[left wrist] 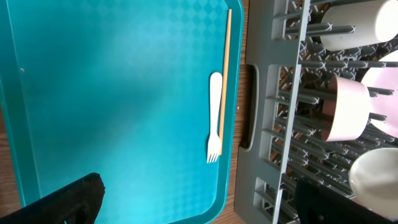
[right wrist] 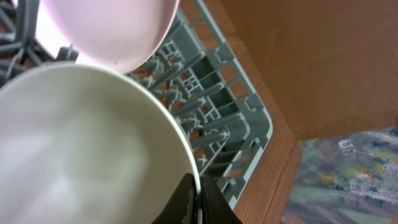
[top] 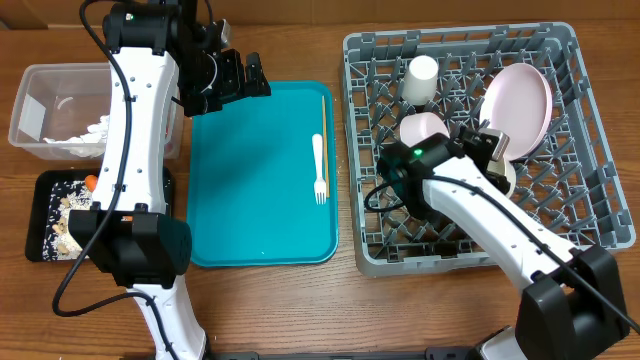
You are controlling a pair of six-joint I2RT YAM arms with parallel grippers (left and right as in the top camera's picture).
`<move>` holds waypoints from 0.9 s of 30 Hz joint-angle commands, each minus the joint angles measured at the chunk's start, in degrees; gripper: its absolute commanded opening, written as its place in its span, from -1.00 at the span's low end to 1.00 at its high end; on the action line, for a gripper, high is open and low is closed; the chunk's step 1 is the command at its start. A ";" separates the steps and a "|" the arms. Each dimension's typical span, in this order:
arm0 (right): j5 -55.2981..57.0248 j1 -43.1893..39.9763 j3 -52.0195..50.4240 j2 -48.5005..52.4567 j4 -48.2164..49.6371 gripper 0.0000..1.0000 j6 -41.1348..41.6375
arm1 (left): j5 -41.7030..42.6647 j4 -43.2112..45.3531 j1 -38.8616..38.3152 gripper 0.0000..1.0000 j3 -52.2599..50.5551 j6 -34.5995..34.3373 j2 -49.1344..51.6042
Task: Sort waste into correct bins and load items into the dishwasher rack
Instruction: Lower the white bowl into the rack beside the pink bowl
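The grey dishwasher rack is slanted and the white bowl is caught among the rack's pegs, so the robot's right gripper needs to lower the bowl, open and retake the bowl's rim (right wrist: pixel 168 114).
A white plastic fork (top: pixel 320 168) and a thin wooden chopstick (top: pixel 324 120) lie on the right side of the teal tray (top: pixel 250 200). They also show in the left wrist view: fork (left wrist: pixel 214 115), chopstick (left wrist: pixel 226 56). My left gripper (top: pixel 237 78) is open and empty above the tray's far left corner. My right gripper (right wrist: pixel 198 199) is shut on the rim of a white bowl (right wrist: pixel 81 143) inside the grey dishwasher rack (top: pixel 590 200), just under a pale-pink plate (top: pixel 517 108). A white cup (top: pixel 420 78) and a pink bowl (top: pixel 422 130) stand in the rack.
At the far left, a clear tub (top: pixel 40 80) holds a crumpled white napkin (top: pixel 85 135). In front of it, a black tray (top: pixel 40 190) holds beige food scraps (top: pixel 65 215) and a small orange carrot (top: pixel 91 182). Wooden table shows around the rack.
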 commanded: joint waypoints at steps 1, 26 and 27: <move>-4.90 0.17 1.44 0.70 -0.28 -0.91 -4.72 | -0.04 0.15 -0.35 1.00 1.27 0.46 -1.84; -35.76 -15.02 3.37 -5.75 16.55 -0.61 -33.81 | -0.02 0.15 -0.35 1.00 1.27 0.46 -1.84; -36.13 -15.72 3.37 -5.75 16.48 -0.61 -33.81 | -0.02 0.15 -0.35 1.00 1.27 0.46 -1.84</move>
